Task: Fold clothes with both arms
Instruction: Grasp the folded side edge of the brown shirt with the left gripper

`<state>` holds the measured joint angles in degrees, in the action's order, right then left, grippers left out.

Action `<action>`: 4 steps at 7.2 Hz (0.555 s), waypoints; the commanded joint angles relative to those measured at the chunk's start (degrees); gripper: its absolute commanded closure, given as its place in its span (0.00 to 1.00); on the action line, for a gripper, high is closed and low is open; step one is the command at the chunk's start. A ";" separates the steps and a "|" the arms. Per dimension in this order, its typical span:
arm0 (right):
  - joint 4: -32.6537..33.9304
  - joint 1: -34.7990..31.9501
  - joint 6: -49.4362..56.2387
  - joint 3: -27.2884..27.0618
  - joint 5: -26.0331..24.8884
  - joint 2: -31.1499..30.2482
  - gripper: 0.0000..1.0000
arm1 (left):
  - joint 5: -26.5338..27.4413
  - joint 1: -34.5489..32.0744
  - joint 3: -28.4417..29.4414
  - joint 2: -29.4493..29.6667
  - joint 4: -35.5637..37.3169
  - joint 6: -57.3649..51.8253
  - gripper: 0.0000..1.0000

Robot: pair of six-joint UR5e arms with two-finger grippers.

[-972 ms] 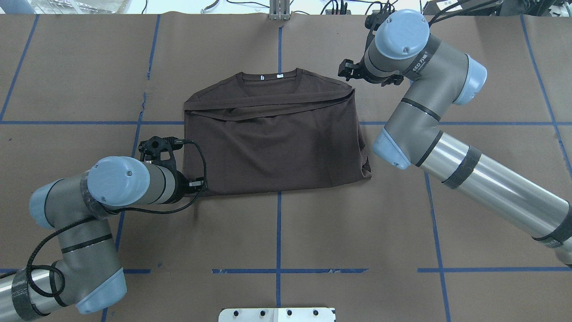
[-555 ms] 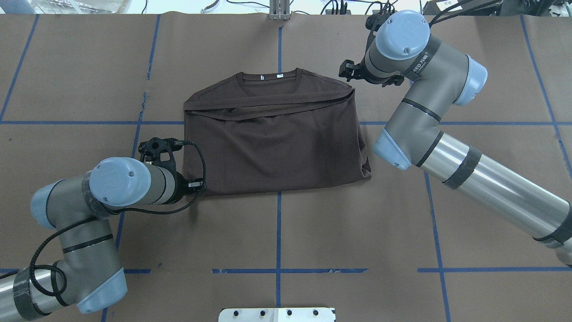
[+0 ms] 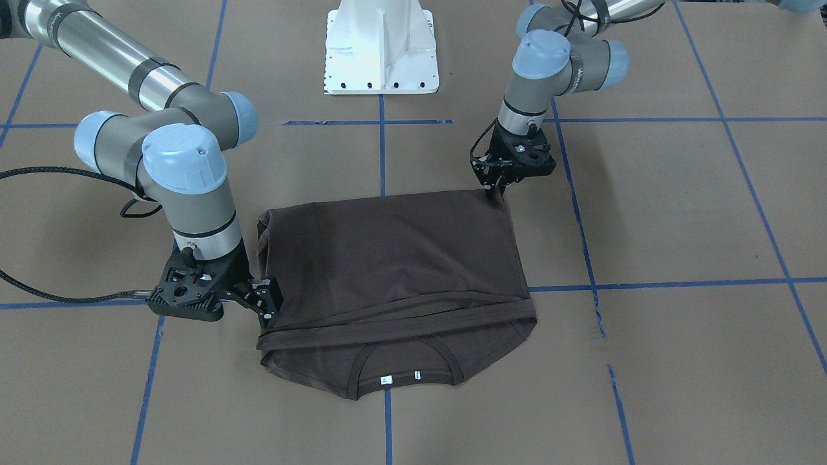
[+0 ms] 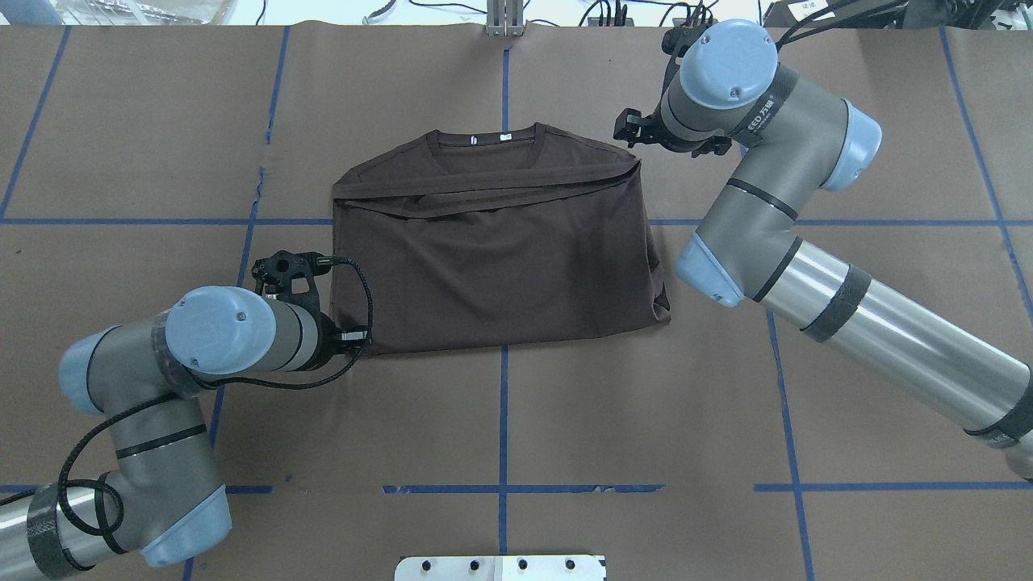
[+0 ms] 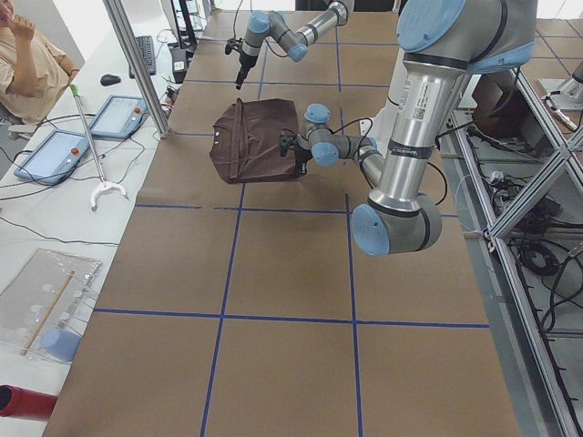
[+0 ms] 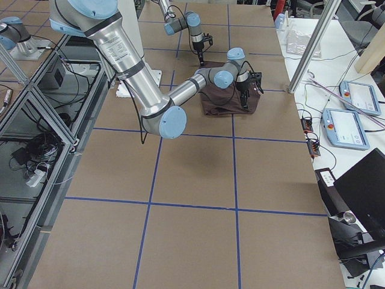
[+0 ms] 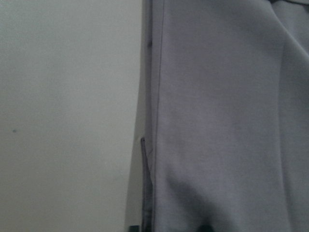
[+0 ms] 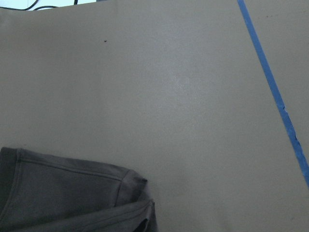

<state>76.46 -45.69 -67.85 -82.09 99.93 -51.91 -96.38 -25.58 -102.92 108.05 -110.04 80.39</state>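
Note:
My left gripper is going to release the corner of the dark brown T-shirt, which lies at the table's middle now, on the blue tape line (image 3: 633, 409), at a spot just past the gap in it.
The dark brown T-shirt (image 4: 500, 258) lies folded flat at the table's middle, collar and white neck tags on the far side (image 3: 387, 258). My left gripper (image 4: 359, 335) is low at the shirt's near left corner (image 3: 501, 190). In the left wrist view two dark tips stand apart at the bottom edge, with the shirt's hem (image 7: 149, 183) between them, so it reads as open. My right gripper (image 4: 623, 129) is open and empty beside the far right shoulder corner (image 3: 265, 303). That corner shows in the right wrist view (image 8: 63, 198); no fingers show there.
Brown paper with blue tape lines (image 4: 502, 420) covers the table. The white base mount (image 3: 381, 51) stands at the robot's edge. A side table with tablets (image 5: 55, 155) and a person (image 5: 27, 64) lies beyond the far edge.
The left arm has edged slightly right toward the shirt's corner. The right gripper has barely moved. The shirt has not moved.

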 commanded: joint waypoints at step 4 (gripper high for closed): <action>0.00 -0.01 0.00 0.00 0.00 -0.12 0.00 | 0.58 -6.55 3.05 0.23 -0.17 -10.47 1.00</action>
<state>76.46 -45.67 -67.85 -82.09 99.93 -52.00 -96.22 -28.18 -102.22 108.15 -110.08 75.22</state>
